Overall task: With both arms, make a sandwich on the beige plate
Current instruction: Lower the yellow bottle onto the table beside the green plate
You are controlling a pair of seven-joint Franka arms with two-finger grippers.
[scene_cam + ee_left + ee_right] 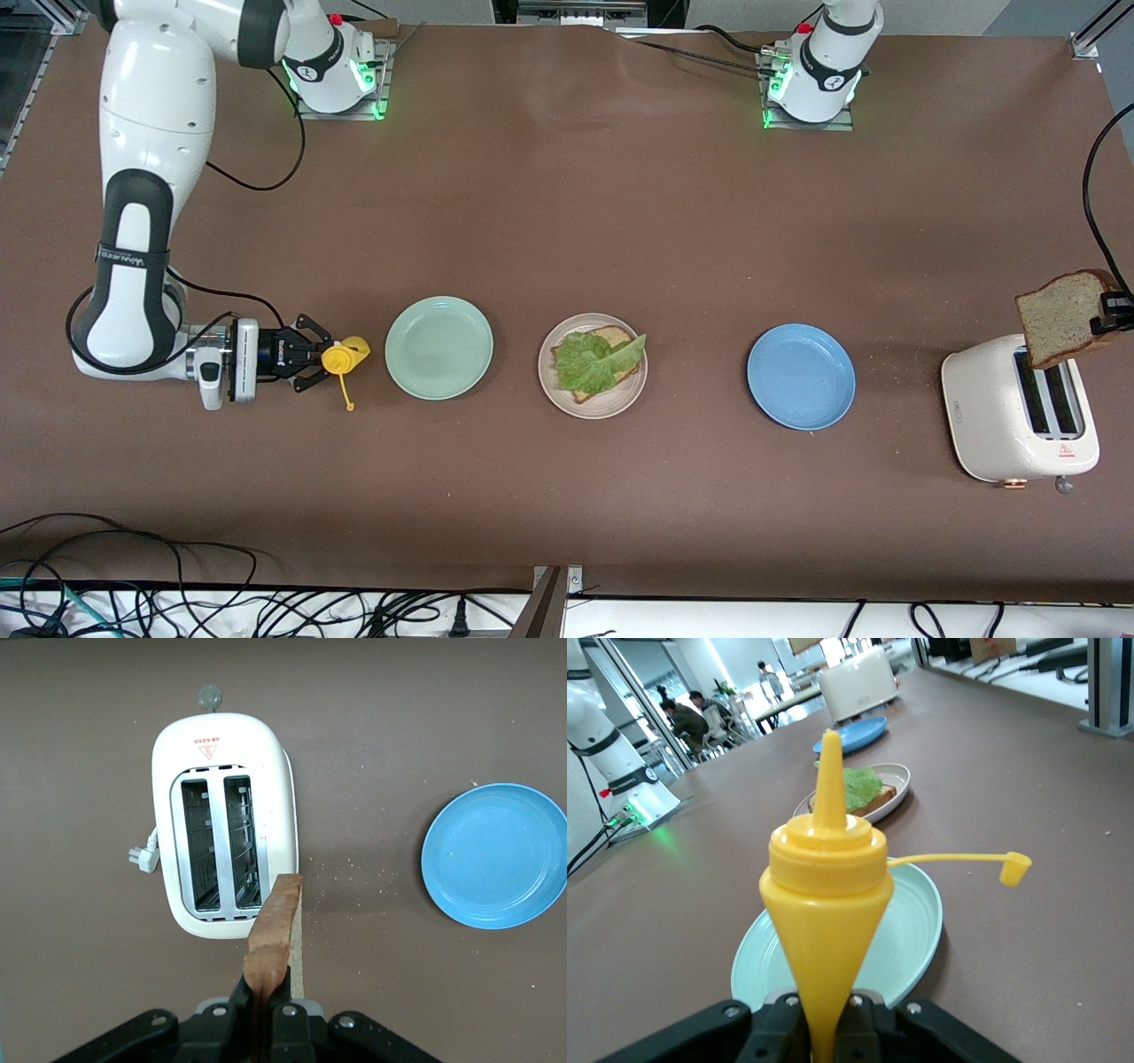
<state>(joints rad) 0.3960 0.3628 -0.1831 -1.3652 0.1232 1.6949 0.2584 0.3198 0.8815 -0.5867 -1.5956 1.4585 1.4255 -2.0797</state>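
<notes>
I need to use my right gripper to set the yellow squeeze bottle upright on the brown table (353, 352), next to the mint-green plate.
The beige plate (622, 400) sits mid-table, carrying one brown bread slice (613, 337) with a green lettuce leaf (595, 361) on top. My left gripper (1112, 312) is shut on a second bread slice (1061, 317), held upright in the air over the white toaster (1019, 416). In the left wrist view that slice (276, 926) runs edge-on out of the gripper (268, 1005). My right gripper (310, 354), low at the right arm's end, is shut on a yellow squeeze bottle (345, 357). The bottle's (827, 895) nozzle points up.
A mint-green plate (438, 347) lies between the bottle and the beige plate. A blue plate (801, 377) lies between the beige plate and the toaster. The toaster's two slots (221, 846) are bare. The bottle's cap (1014, 868) hangs loose on its strap. Crumbs lie near the toaster.
</notes>
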